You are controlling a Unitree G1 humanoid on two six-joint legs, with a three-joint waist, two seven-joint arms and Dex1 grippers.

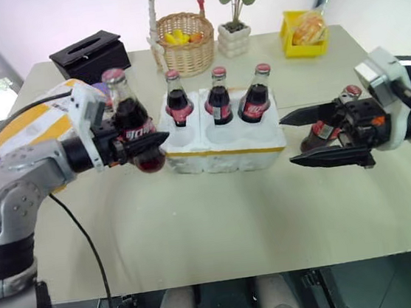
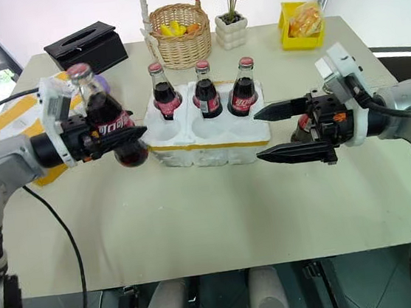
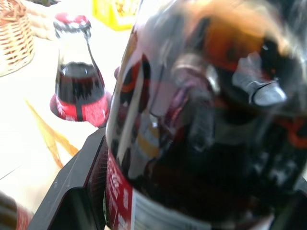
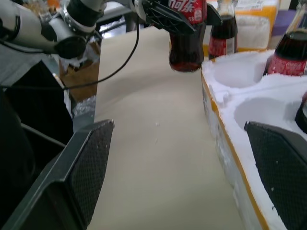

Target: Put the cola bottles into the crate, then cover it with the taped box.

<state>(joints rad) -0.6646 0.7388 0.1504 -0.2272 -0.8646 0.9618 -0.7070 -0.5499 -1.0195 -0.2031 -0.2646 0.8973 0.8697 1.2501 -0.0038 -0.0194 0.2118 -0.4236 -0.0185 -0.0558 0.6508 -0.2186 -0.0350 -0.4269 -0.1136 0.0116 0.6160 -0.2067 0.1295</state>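
My left gripper is going to let go of the cola bottle in the crate's empty front hollow (image 1: 180,137) nearest the taped box.
My left gripper (image 1: 152,141) is shut on a cola bottle (image 1: 128,114), holding it upright in the air just left of the crate (image 1: 224,152). The crate is a white foam tray with a yellow band. Three cola bottles (image 1: 220,99) stand in its back row, and the front wells (image 4: 264,110) are empty. To the crate's right my right gripper (image 1: 288,140) hovers open, pointing at it, with nothing between its fingers (image 4: 81,163). Another cola bottle (image 1: 320,132) stands on the table behind that gripper. The taped box (image 1: 27,122) lies at the far left, partly hidden by my left arm.
Along the table's back edge stand a black tissue box (image 1: 90,54), a wicker basket (image 1: 186,45), a small potted plant (image 1: 235,37) and a yellow tray (image 1: 305,37). The beige table (image 1: 221,226) stretches toward me in front of the crate.
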